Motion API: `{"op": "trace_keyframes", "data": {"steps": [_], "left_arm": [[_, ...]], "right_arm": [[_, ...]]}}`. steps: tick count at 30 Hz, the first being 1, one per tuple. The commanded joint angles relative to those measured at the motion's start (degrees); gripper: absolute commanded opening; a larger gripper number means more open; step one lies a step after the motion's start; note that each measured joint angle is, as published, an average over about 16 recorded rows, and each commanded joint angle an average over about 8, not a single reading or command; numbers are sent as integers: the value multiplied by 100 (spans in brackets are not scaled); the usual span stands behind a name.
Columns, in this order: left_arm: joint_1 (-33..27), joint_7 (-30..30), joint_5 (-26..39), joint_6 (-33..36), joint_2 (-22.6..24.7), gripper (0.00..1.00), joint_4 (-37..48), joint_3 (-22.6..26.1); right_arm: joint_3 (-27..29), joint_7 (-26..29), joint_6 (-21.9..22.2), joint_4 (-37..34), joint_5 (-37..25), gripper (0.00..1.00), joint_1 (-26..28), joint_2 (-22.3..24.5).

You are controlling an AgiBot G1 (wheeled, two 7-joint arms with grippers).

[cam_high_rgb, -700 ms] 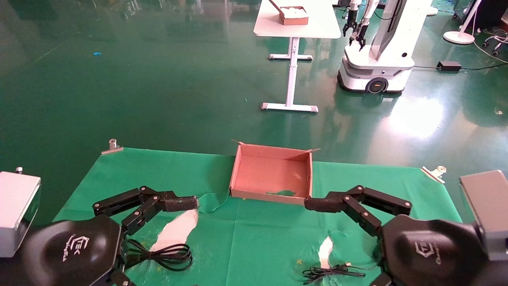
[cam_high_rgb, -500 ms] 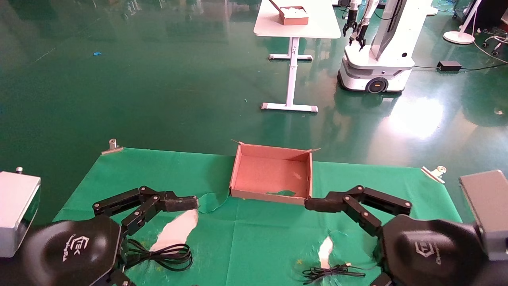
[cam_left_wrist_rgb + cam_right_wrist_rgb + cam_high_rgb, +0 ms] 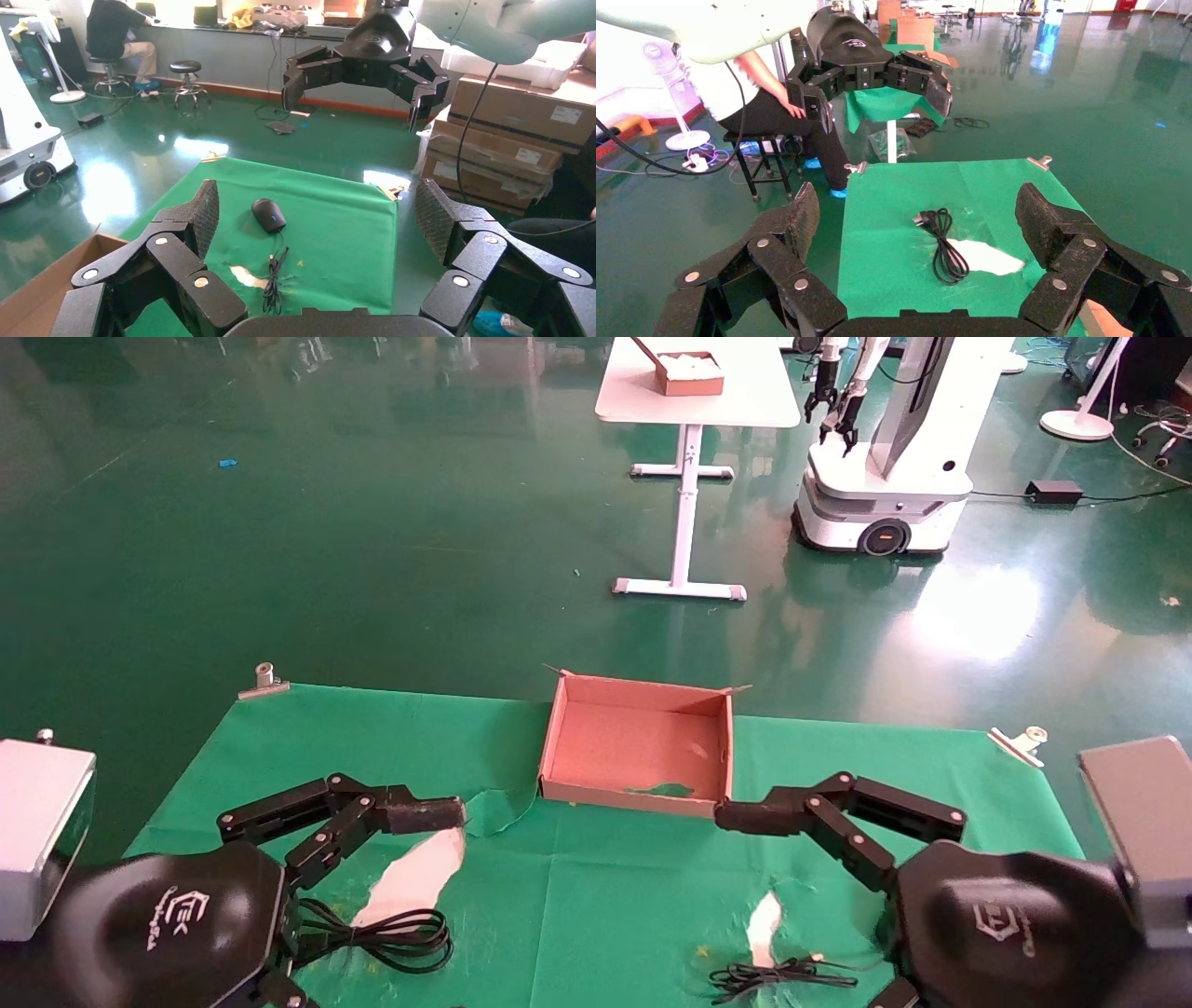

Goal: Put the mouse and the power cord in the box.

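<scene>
My left gripper will grip the looped power cord's tied middle [image 3: 357,934], where its loops meet.
The brown box [image 3: 636,747] stands empty at the far middle of the green cloth. The power cord [image 3: 386,933] lies looped near the front left, partly under my left gripper [image 3: 318,210], which hovers open with its upper finger [image 3: 424,814] pointing toward the box. The right wrist view shows the power cord [image 3: 944,242] whole, plug included. The mouse [image 3: 268,214] lies on the cloth at the front right; in the head view only its thin cable bundle [image 3: 778,975] shows beside my right gripper [image 3: 921,214], which is open and holds nothing.
Metal clips [image 3: 264,680] [image 3: 1020,742] pin the cloth's far corners. Torn white patches [image 3: 414,877] [image 3: 764,924] show through the cloth. Beyond the table are a white table [image 3: 694,393] with a small box and another robot [image 3: 885,477]. Stacked cartons [image 3: 506,140] stand beside the table.
</scene>
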Motion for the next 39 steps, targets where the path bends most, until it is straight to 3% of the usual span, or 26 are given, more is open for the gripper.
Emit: {"op": "trace_keyframes", "data": {"steps": [1, 7, 11, 16, 20, 23, 26, 34, 39], "left_arm": [[0, 0, 1, -1, 0, 100, 1, 1], [13, -8, 62, -3, -20, 100, -1, 25], [-55, -214, 617, -71, -122, 100, -88, 260], [-570, -888, 2195, -179, -130, 100, -279, 910], [-1218, -1460, 3714, -178, 152, 100, -317, 1493], [-1590, -1816, 4498, -154, 382, 100, -318, 1805], [-1819, -2076, 4929, -121, 555, 100, -315, 1981], [-1873, -2060, 5242, -151, 642, 100, -282, 2078], [-1894, -2144, 6247, -452, 963, 100, -250, 2420]], "right_arm": [[-1, 0, 1, -1, -1, 100, 1, -1], [-26, -10, 0, 9, -70, 100, -16, 19], [-174, -116, 73, 134, -606, 100, -31, 125], [-497, -108, 321, 317, -1690, 100, 65, 224], [-695, 45, 538, 353, -2340, 100, 239, 180], [-785, 112, 646, 378, -2636, 100, 348, 132], [-834, 165, 700, 385, -2765, 100, 410, 83], [-853, 142, 674, 305, -2780, 100, 435, 46], [-854, 160, 660, 272, -2760, 100, 450, 39]]}}
